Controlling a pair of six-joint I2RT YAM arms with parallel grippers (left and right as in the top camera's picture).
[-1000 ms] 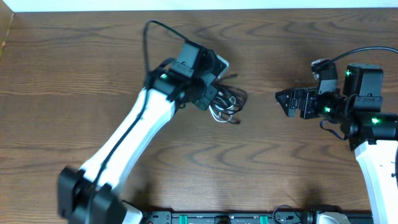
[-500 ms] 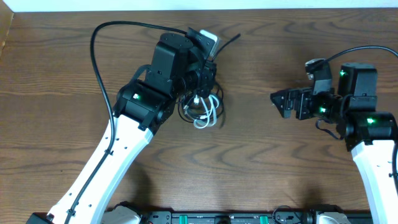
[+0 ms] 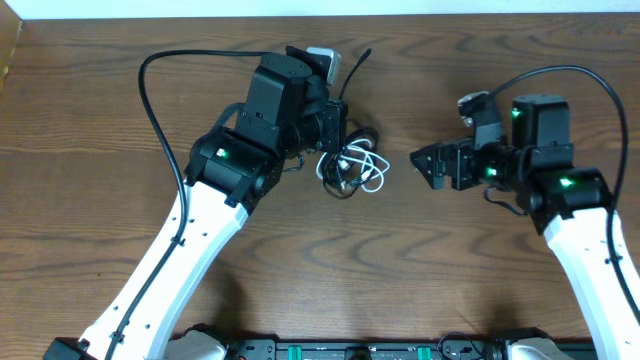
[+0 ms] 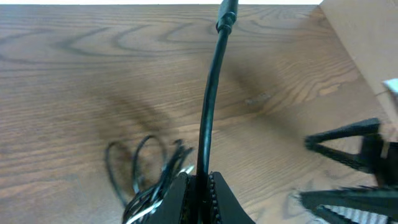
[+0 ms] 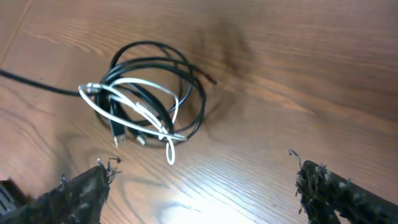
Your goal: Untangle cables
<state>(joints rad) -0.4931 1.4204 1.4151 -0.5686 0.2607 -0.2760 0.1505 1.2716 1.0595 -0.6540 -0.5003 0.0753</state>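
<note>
I should set the black cable and its bundle, now hanging from the gripper, down with my left gripper on the brown table [image 3: 332,189], just below the hanging loops.
The cables [image 3: 356,167] lie in a small tangled bundle of black loops with one white cord at the table's middle. My left gripper [image 3: 336,130] is shut on one black cable [image 4: 208,106]. That cable rises straight from the jaws to a plug end [image 4: 227,12]. The rest of the bundle [image 4: 146,177] hangs beside the left fingers. My right gripper [image 3: 424,163] points left at the bundle, a short gap away, open with nothing between its fingers. In the right wrist view the tangle [image 5: 149,99] and its white cord [image 5: 142,107] lie ahead of the open right gripper [image 5: 202,183].
The brown wooden table [image 3: 90,90] ends at a white strip along the far edge [image 3: 200,8]. Thick black arm cables [image 3: 148,100] [image 3: 605,85] loop over the left arm and over the right arm. A tan surface [image 4: 367,37] shows at the left wrist view's upper right.
The left gripper has risen, and the held cable's end now points up. The right gripper has moved left toward the bundle.
</note>
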